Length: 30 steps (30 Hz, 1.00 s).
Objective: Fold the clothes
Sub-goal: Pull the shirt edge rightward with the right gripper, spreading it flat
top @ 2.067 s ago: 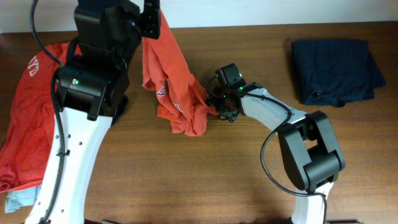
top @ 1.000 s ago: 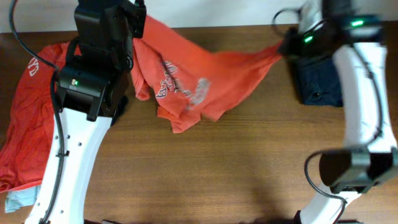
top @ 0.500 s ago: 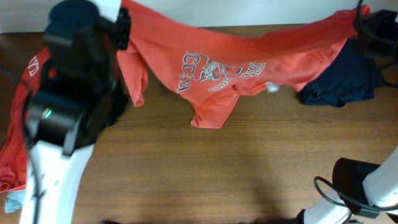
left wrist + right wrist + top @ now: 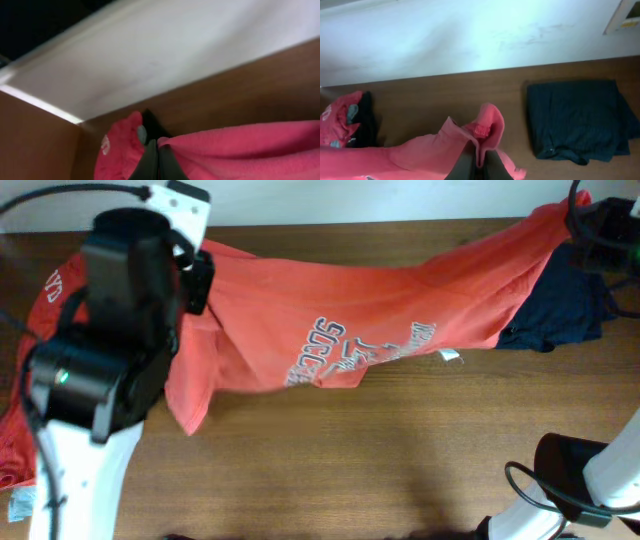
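Observation:
I will use my left gripper to set the end of the T-shirt down and release it on the table (image 4: 276, 317) between the red heap and the navy garment.
A large orange-red T-shirt (image 4: 380, 300) with white chest lettering (image 4: 345, 352) hangs stretched above the table between my two grippers. In the overhead view my left gripper (image 4: 200, 262) holds its left end and my right gripper (image 4: 578, 212) holds its right end at the far right edge. The left wrist view shows my left gripper (image 4: 157, 161) shut on the shirt's edge (image 4: 240, 145). The right wrist view shows my right gripper (image 4: 479, 169) shut on a folded hem of the shirt (image 4: 487, 125). The shirt's lower left part droops to the table.
A folded navy garment (image 4: 565, 310) lies at the back right, partly under the stretched shirt; it also shows in the right wrist view (image 4: 575, 120). A heap of red clothes (image 4: 35, 360) with a pale blue piece (image 4: 20, 502) lies at the left, half hidden by my left arm.
The right gripper has carried the shirt's edge from the table's middle up to the far right. The shirt now spreads wide and hangs higher, lettering facing up.

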Available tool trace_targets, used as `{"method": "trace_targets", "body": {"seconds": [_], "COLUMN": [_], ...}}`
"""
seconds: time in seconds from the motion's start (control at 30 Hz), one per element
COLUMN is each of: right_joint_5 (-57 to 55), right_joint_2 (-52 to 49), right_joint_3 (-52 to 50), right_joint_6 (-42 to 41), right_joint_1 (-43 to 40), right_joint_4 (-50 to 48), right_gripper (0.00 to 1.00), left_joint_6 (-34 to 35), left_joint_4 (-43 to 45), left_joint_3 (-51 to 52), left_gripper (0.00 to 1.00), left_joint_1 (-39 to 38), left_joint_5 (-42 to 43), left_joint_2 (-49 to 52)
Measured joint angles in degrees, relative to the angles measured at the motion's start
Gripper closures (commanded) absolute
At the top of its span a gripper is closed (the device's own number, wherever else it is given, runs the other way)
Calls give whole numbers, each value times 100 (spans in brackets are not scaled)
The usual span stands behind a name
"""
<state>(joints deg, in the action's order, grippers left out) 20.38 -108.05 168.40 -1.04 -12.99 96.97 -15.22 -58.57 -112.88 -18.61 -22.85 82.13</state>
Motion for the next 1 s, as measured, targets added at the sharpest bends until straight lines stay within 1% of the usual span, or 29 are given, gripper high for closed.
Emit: {"method": "trace_targets", "body": {"seconds": [0.33,0.67,1.0], "right_joint_5": [-258,-452,-479], "right_joint_2": [-66,-131,-131], "right_joint_3": [-907,-2020,-2929], "right_joint_6": [234,317,323], "right_joint_1": [0,0,0], "right_joint_4": [-31,-520,-964], "right_gripper": [96,96,96], "left_joint_6": [-160,-177,-177], "left_joint_4": [46,26,66], "left_joint_3": [2,2,2], "left_gripper": [100,100,100], "left_joint_1": [0,0,0], "left_joint_5": [120,125,619], "left_joint_2": [1097,2098,3381]}}
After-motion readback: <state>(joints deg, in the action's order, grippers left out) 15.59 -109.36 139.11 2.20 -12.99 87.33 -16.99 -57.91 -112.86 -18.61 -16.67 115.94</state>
